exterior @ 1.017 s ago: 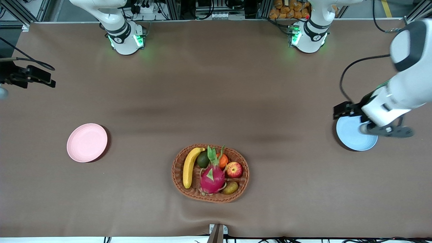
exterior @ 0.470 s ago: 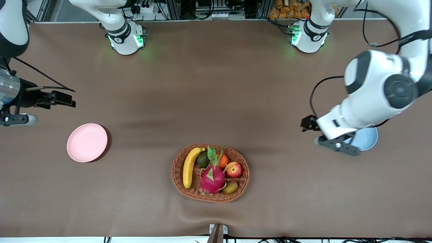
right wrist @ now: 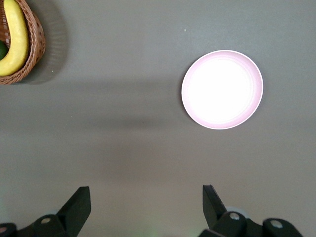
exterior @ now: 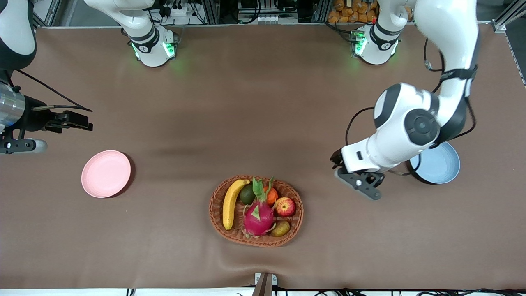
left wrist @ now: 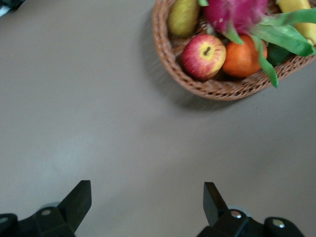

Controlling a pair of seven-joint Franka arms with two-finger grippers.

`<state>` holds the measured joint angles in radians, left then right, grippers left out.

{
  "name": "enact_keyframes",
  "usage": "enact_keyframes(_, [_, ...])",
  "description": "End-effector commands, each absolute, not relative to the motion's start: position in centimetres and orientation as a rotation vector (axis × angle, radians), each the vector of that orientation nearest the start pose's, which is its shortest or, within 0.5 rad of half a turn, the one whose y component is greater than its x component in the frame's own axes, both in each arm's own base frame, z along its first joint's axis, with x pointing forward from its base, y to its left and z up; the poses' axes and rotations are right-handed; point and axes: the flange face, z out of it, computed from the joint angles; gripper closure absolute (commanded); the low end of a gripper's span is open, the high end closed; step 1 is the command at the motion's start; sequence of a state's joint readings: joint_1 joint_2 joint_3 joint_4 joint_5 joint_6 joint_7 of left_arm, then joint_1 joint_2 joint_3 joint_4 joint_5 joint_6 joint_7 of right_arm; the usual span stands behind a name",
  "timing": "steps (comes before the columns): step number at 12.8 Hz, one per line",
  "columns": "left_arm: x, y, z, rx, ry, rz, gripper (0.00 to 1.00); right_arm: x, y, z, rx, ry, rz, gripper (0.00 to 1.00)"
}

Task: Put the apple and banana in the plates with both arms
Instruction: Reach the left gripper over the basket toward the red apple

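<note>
I will close my left gripper around the sides of the apple (exterior: 285,207) (left wrist: 203,57), between the orange and the brownish-yellow oval fruit in the basket.
The banana (exterior: 231,203) and the apple (exterior: 285,206) lie in a brown wicker basket (exterior: 217,222) near the table's front edge. The pink plate (exterior: 106,173) lies toward the right arm's end and the blue plate (exterior: 441,168) toward the left arm's end, partly covered by the left arm. My left gripper (exterior: 361,187) is open and empty over bare table between basket and blue plate; its wrist view shows the apple (left wrist: 204,56) ahead of the gripper (left wrist: 145,200). My right gripper (exterior: 72,128) is open and empty over bare table beside the pink plate (right wrist: 222,90); the banana (right wrist: 15,44) shows in its wrist view.
The basket also holds a pink dragon fruit (exterior: 259,218), an orange (exterior: 271,195), a dark green fruit (exterior: 247,194) and a brownish-yellow oval fruit (exterior: 280,228). Both arm bases (exterior: 153,49) stand along the table's back edge. Brown cloth covers the table.
The left arm has swung from over the blue plate toward the basket, uncovering most of the plate. The right gripper came in from the table's end and has held still for the last half second.
</note>
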<state>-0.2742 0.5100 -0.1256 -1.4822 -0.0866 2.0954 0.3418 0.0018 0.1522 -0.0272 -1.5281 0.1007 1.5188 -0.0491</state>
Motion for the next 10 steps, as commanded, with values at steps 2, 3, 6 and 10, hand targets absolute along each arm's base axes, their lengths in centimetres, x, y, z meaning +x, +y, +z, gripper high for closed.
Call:
enact_keyframes(2, [66.9, -29.5, 37.5, -3.043, 1.346, -0.29, 0.0, 59.3, 0.3, 56.1, -2.995, -0.038, 0.176, 0.0])
enact_keyframes(3, [67.1, -29.8, 36.9, -3.025, 1.384, -0.316, 0.0, 59.5, 0.4, 56.0, -2.982, -0.034, 0.156, 0.0])
enact_keyframes(6, [67.7, -31.5, 34.5, -3.03, 1.399, -0.434, 0.0, 59.9, 0.8, 55.9, -2.947, -0.024, 0.096, 0.0])
enact_keyframes(10, [68.4, -33.9, 31.5, -3.05, 1.4, -0.588, 0.0, 60.0, 2.9, 56.0, -2.873, -0.048, 0.089, 0.0])
